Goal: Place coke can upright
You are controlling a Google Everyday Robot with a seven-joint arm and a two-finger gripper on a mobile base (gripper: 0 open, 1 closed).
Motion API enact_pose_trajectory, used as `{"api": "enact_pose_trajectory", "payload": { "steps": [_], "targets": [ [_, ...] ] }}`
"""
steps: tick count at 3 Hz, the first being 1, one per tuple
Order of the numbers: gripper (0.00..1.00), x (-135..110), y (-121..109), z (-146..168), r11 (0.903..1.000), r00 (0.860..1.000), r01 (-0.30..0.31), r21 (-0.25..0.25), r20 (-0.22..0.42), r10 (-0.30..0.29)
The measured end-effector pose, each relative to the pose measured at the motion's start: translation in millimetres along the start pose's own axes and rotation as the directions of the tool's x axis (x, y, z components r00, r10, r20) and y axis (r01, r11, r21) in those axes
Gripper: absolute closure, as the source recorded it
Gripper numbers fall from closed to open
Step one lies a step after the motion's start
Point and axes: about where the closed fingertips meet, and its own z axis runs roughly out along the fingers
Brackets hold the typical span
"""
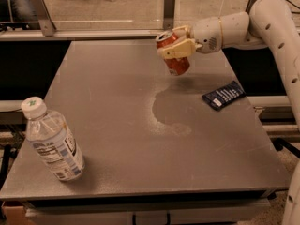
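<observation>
I need to set the coke can upright on the grey table (193,86) beside the dark blue packet, toward the table's middle, with my gripper.
The coke can (175,62) is a small red-orange can with a silver top. It hangs tilted above the far right part of the grey table (117,125), its top leaning toward the upper left. My gripper (177,45) reaches in from the right on a white arm and is shut on the can's upper half, its cream fingers (180,50) wrapped across it. The can's bottom is clear of the table surface.
A clear plastic water bottle (50,140) with a white cap stands near the front left corner. A flat dark blue packet (224,95) lies near the right edge, just right of the can. A pale smudge (168,114) marks the table's middle. A rail runs behind the table.
</observation>
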Motion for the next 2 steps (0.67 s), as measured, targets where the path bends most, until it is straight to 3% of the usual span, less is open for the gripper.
{"api": "enact_pose_trajectory", "payload": {
  "steps": [2],
  "targets": [
    [1.0, 5.0, 14.8, -38.2, 0.9999, 0.995, 0.007, 0.008, 0.098, -0.008]
  ]
}}
